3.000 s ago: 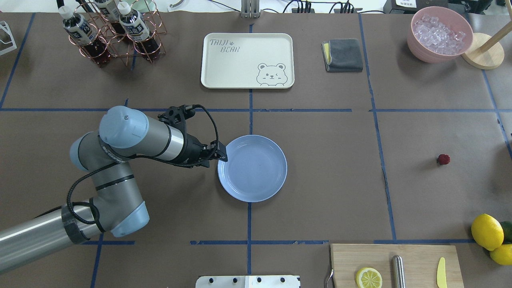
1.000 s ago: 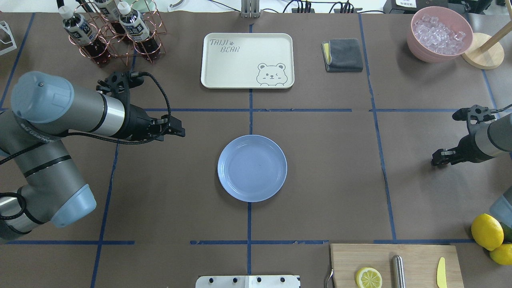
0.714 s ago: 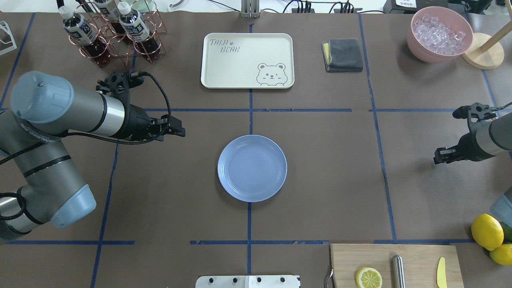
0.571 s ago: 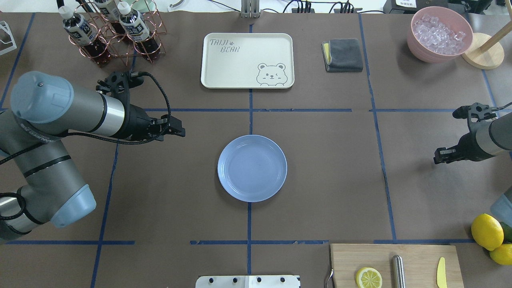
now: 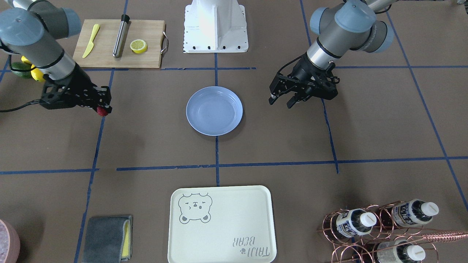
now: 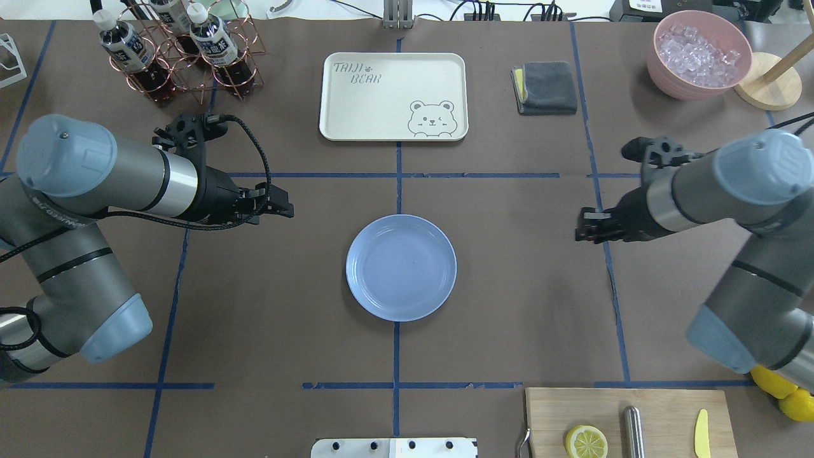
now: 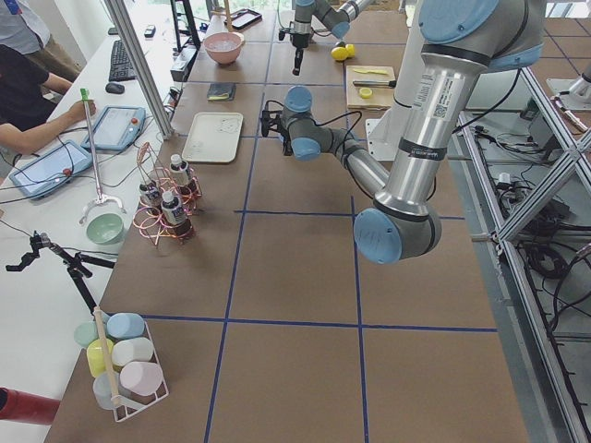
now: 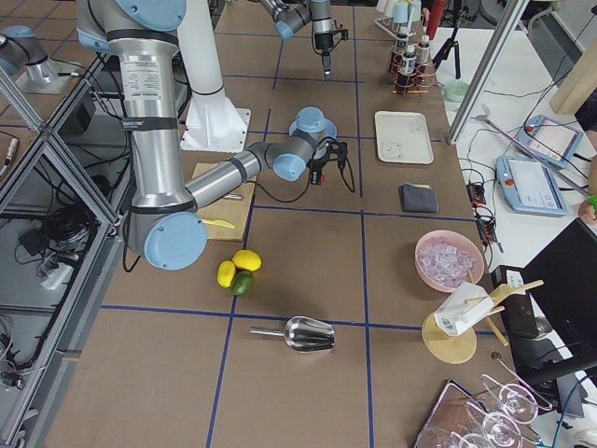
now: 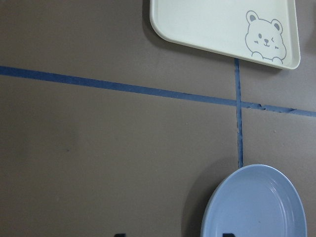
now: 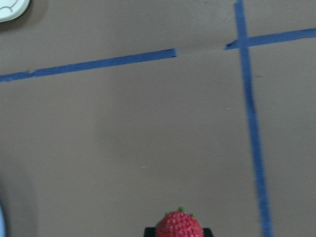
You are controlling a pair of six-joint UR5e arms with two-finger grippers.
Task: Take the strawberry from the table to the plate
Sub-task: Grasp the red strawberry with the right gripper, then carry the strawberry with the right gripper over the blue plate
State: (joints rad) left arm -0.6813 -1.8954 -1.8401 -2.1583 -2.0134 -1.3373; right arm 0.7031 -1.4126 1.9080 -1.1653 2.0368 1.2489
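My right gripper is to release the strawberry in the middle of the bare light-blue plate [image 5: 213,111].
The small red strawberry [image 5: 102,111] hangs above the brown papered table [image 6: 509,318], held in my right gripper [image 5: 102,108], which is shut on it. The right wrist view shows the strawberry [image 10: 179,226] between the fingers at the bottom edge. From overhead, the right gripper [image 6: 580,233] is well to the right of the light-blue plate [image 6: 400,267], and the berry is hidden under it. My left gripper [image 6: 284,208] hovers open to the plate's upper left, holding nothing. The plate [image 5: 214,110] is bare.
A cream bear tray [image 6: 393,95] lies beyond the plate. A cutting board [image 6: 629,423] with a lemon half, a steel bar and a yellow knife sits at the near right. A bottle rack [image 6: 184,57], grey cloth [image 6: 545,87] and pink ice bowl [image 6: 698,54] line the far side.
My right arm has swung in from the table's right edge toward the plate, carrying the strawberry off the spot where it lay. The left arm has not moved in the last second.
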